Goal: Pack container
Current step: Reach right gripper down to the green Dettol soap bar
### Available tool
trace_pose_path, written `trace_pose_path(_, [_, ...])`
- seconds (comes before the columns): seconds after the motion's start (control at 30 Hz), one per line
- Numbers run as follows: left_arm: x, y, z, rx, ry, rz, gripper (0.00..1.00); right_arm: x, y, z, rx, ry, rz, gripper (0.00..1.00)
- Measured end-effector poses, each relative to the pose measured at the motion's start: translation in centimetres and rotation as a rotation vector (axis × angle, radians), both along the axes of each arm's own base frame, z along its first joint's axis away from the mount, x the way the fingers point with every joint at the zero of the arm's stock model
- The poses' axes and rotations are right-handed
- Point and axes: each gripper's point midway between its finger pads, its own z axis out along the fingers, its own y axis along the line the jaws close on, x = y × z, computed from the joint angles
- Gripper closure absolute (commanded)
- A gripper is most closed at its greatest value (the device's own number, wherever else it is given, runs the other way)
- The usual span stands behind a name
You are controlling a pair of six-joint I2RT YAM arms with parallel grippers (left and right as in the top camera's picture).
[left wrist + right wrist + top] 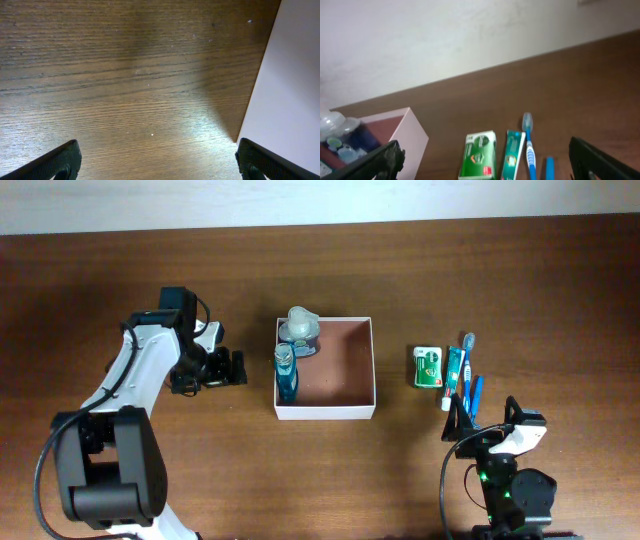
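The robot's right gripper needs to move next to the middle of the green packet (428, 368) (478, 158), which is beside the toothpaste tube, and close there across the packet's long sides.
The container (360, 370) is a shallow square box with white walls and a reddish-brown inside, at the table's middle. A blue bottle (286, 372) and a grey-capped jar (300, 329) lie in its left side. My left gripper (238, 367) is open and empty just left of the box; its wrist view shows bare wood and the white wall (290, 100). My right gripper (470, 420) is open and empty near the front edge. Ahead of it lie a green packet (479, 155), a toothpaste tube (512, 152), a blue toothbrush (529, 145) and a blue razor (549, 167).
The green packet (428, 367), toothpaste tube (453, 372), toothbrush (465, 365) and razor (476, 392) lie in a row right of the container. The container's corner (407, 135) shows in the right wrist view. A pale wall (470, 30) stands behind the table.
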Motion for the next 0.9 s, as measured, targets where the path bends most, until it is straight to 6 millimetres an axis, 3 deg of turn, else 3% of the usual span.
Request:
trace_pose_path(0.17, [0.0, 0.0, 0.0, 0.001, 0.000, 0.000, 0.01, -1.3, -0.1, 0.4, 0.020, 0.137, -0.010, 0.02])
trace_pose_path(0.33, [0.0, 0.1, 0.0, 0.005, 0.000, 0.000, 0.01, -1.9, -0.3, 4.4, 0.027, 0.238, -0.028, 0.02])
trace_pose_path(0.4, [0.0, 0.1, 0.0, 0.004, 0.000, 0.000, 0.00, -1.6, -0.4, 6.0, 0.028, 0.295, -0.032, 0.02])
trace_pose_path(0.57, [-0.1, 0.1, -0.1, 0.007, 0.002, 0.000, 0.01, 0.4, -0.5, 7.7, 0.035, 0.539, -0.034, 0.01])
trace_pose_path(0.77, [-0.1, 0.1, -0.1, 0.006, 0.003, 0.000, 0.01, 3.5, -0.3, 7.7, 0.055, 0.864, -0.017, 0.02])
trace_pose_path(0.9, [-0.1, 0.1, -0.1, 0.007, 0.004, 0.000, 0.01, 6.3, 0.4, 5.1, 0.051, 0.995, 0.030, 0.02])
